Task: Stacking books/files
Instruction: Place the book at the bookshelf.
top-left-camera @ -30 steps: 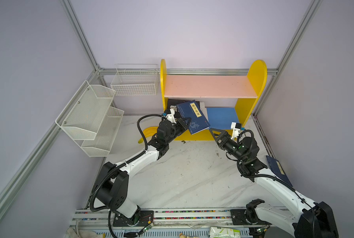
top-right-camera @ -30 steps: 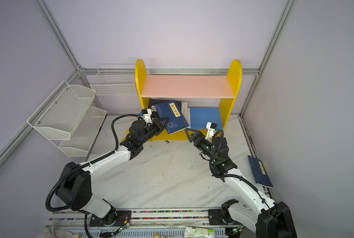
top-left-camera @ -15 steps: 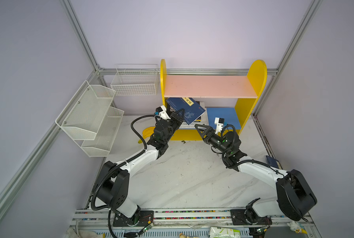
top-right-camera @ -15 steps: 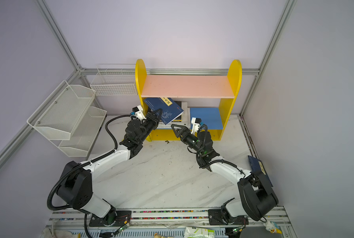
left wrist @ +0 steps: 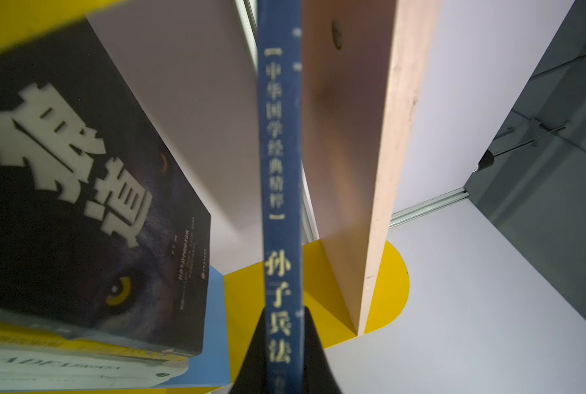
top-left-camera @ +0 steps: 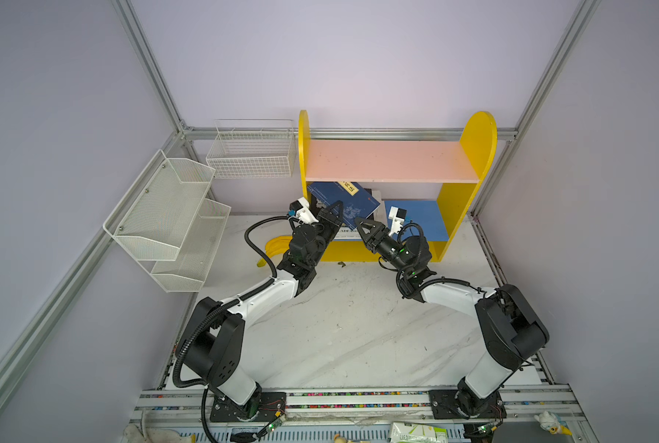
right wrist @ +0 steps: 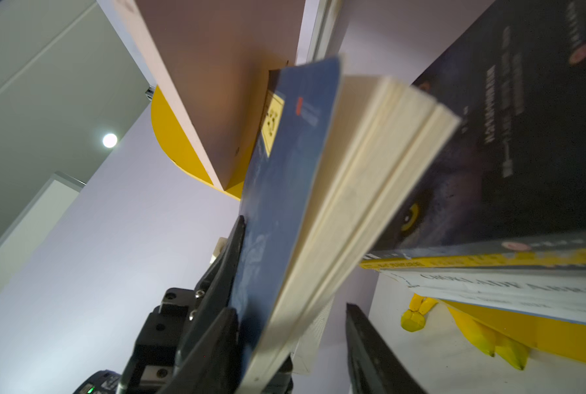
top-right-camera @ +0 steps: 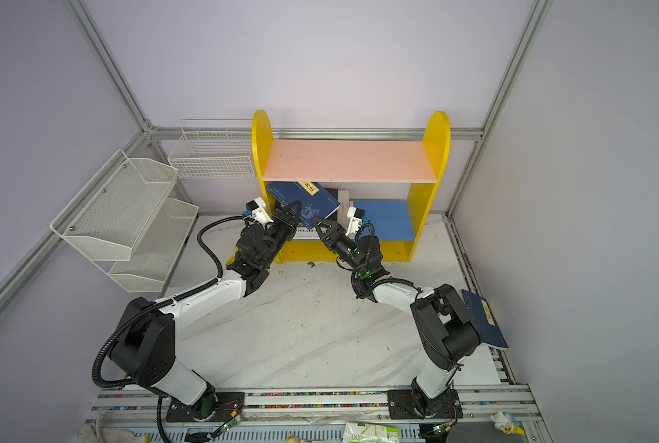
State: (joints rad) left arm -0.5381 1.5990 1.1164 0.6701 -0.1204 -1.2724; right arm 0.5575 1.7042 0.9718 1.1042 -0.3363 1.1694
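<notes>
The navy book slants over the stack, so the robot's right gripper will grab its lower corner [top-left-camera: 354, 223] and turn it level while the left gripper grabs its other end.
A navy book with a yellow label [top-left-camera: 345, 197] [top-right-camera: 305, 199] hangs tilted in the lower bay of the yellow shelf. My left gripper [top-left-camera: 335, 209] [left wrist: 283, 315] is shut on its spine [left wrist: 281, 170]. Under it lies a stack of books: the black wolf-eyed book [left wrist: 80, 204] [right wrist: 523, 153] on top, then a yellow one [right wrist: 489, 261] and a white one [right wrist: 523, 290]. My right gripper [top-left-camera: 358, 223] [right wrist: 290, 310] straddles the navy book's page edge. One finger lies against the cover, the other stands apart from the pages, so the gripper is open.
A pink board [top-left-camera: 389, 161] roofs the bay closely, and its blue floor [top-left-camera: 423, 220] is bare on the right. Bananas [top-left-camera: 272, 245] [right wrist: 489, 337] lie left of the shelf. White wire baskets [top-left-camera: 251, 153] [top-left-camera: 167, 214] hang on the left wall. Another navy book [top-right-camera: 485, 318] lies behind my right arm.
My left gripper swung the navy book up and back into the bay. My right arm reached left to the book and its jaws have narrowed around the page edge.
</notes>
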